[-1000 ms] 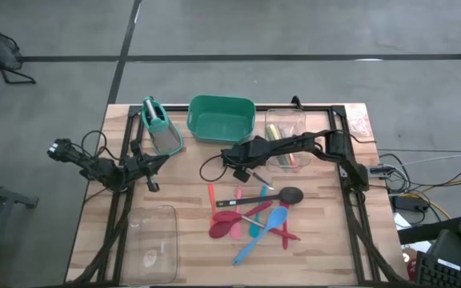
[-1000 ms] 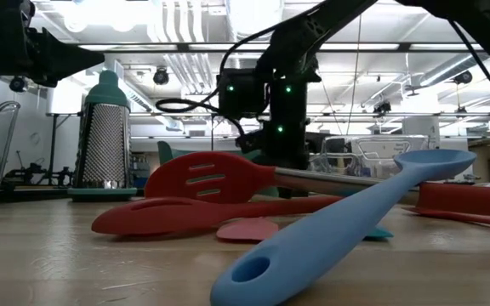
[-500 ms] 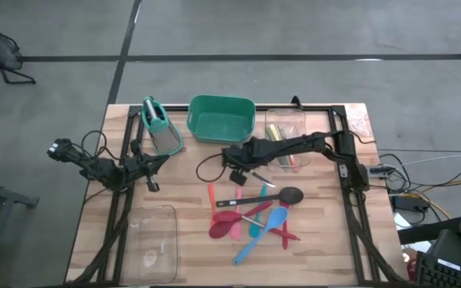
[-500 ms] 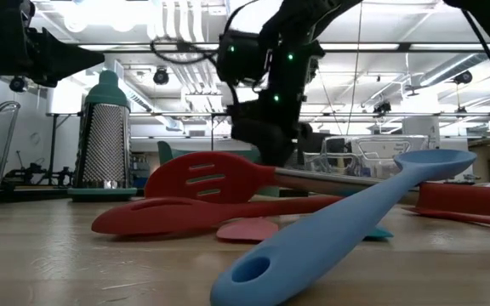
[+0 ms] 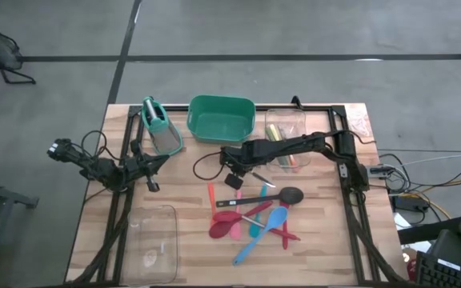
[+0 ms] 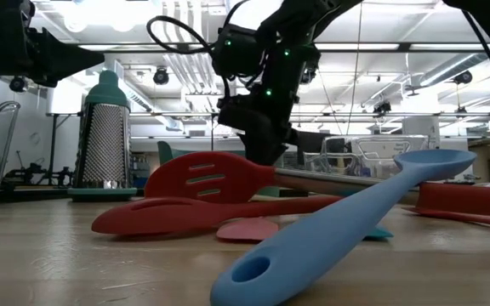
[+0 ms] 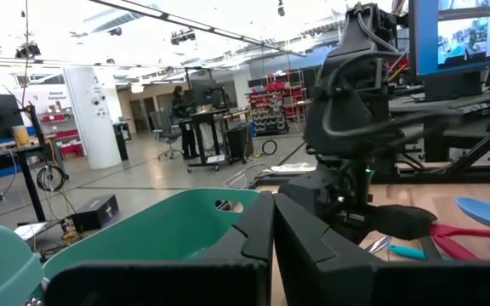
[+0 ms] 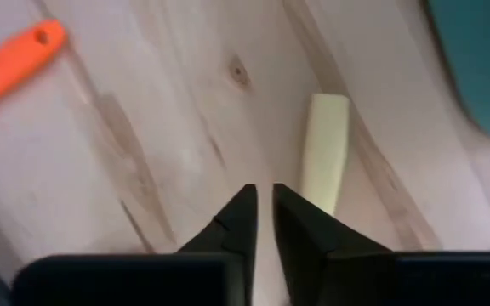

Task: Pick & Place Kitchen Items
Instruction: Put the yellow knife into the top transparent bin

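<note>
I have my right gripper slightly open beside the slanting pale handle, so next I open it wider, line it up over the handle and close it around its middle (image 8: 319, 187) before lifting.
Several utensils lie in a loose heap on the wooden table: a black ladle (image 5: 290, 194), a red slotted spatula (image 5: 224, 228) (image 6: 202, 178), a blue spoon (image 5: 274, 218) (image 6: 347, 221) and an orange-handled tool (image 5: 212, 194) (image 8: 15, 55). My right gripper (image 5: 237, 178) (image 8: 262, 204) hangs slightly open above bare wood on the far side of the heap. It is next to a pale handle (image 8: 326, 153) that lies flat on the table. My left gripper (image 5: 160, 158) (image 7: 273, 221) waits shut at the table's left.
A green tub (image 5: 221, 118) stands at the far edge, with a metal grater with a teal handle (image 5: 160, 128) (image 6: 105, 140) to its left. A clear bin (image 5: 285, 136) holding yellow things stands to its right. Another clear bin (image 5: 154, 240) sits at the near left.
My right gripper has risen a little, shifted toward the table's left edge and tipped from pointing straight down to a slant. The utensils have stayed where they were.
</note>
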Robot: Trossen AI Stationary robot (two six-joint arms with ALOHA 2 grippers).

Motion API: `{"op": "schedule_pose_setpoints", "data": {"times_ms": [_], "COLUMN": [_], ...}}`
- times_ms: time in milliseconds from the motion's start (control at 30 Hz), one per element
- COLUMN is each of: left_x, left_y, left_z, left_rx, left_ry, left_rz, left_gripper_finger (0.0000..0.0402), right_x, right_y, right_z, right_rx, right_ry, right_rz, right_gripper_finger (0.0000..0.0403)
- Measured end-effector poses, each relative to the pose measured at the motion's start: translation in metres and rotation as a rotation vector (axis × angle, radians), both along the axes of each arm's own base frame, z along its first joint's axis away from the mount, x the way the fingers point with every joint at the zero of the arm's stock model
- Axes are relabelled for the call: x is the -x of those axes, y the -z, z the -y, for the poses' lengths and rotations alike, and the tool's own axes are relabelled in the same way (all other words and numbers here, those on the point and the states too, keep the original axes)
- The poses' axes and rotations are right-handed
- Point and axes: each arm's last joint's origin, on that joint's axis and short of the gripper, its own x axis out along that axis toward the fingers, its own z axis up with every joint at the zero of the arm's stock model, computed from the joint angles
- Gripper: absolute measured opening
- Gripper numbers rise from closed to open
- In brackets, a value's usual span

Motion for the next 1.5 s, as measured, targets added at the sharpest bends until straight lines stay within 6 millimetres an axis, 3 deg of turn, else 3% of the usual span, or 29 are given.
{"op": "schedule_pose_setpoints", "data": {"times_ms": [300, 500, 1100, 1500], "left_x": [0.000, 0.000, 0.000, 0.000], "left_y": [0.000, 0.000, 0.000, 0.000], "left_z": [0.000, 0.000, 0.000, 0.000], "left_rx": [0.000, 0.000, 0.000, 0.000], "left_ry": [0.000, 0.000, 0.000, 0.000], "left_rz": [0.000, 0.000, 0.000, 0.000], "left_gripper_finger": [0.0012, 0.0012, 0.0012, 0.0012], "right_x": [0.000, 0.004, 0.011, 0.015], "right_y": [0.004, 0.010, 0.028, 0.039], "right_z": [0.007, 0.014, 0.014, 0.020], "right_rx": [0.088, 0.068, 0.051, -0.021], "right_ry": [0.024, 0.046, 0.046, 0.036], "right_rz": [-0.004, -0.023, -0.026, 0.013], "right_gripper_finger": [0.0169, 0.0201, 0.0158, 0.0106]}}
